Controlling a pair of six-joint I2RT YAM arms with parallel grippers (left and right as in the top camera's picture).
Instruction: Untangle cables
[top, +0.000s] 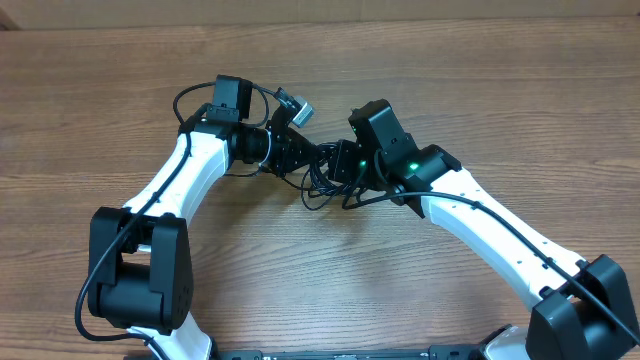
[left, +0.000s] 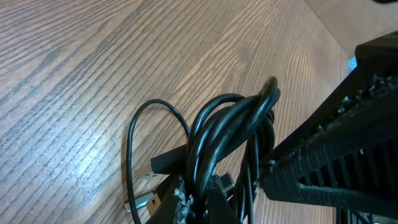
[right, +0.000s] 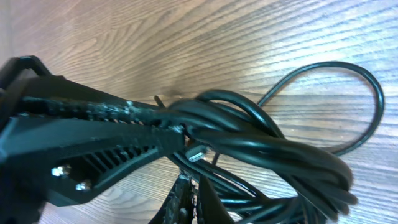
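Note:
My left gripper is closed around the cables and letting go is next. It will release the cables on the wood (top: 322, 157) between the tips of my two grippers.
The cables (top: 322, 190) are a tangled bunch of thin black cords at the middle of the table, between my two arms. In the left wrist view the cables (left: 230, 130) rise as a looped bunch out of my left gripper (left: 199, 193), which is shut on several strands; a silver plug (left: 146, 202) lies beside it. My right gripper (right: 191, 180) is shut, a thin strand pinched at its tips under the thick bunch of cables (right: 267, 143). From overhead the left gripper (top: 300, 158) and right gripper (top: 335, 165) nearly touch.
The wooden table (top: 480, 90) lies bare around the arms, its far edge along the top of the overhead view. Thicker black wires (top: 190, 95) loop off the left arm. One cable loop (right: 354, 93) hangs in the air above the wood.

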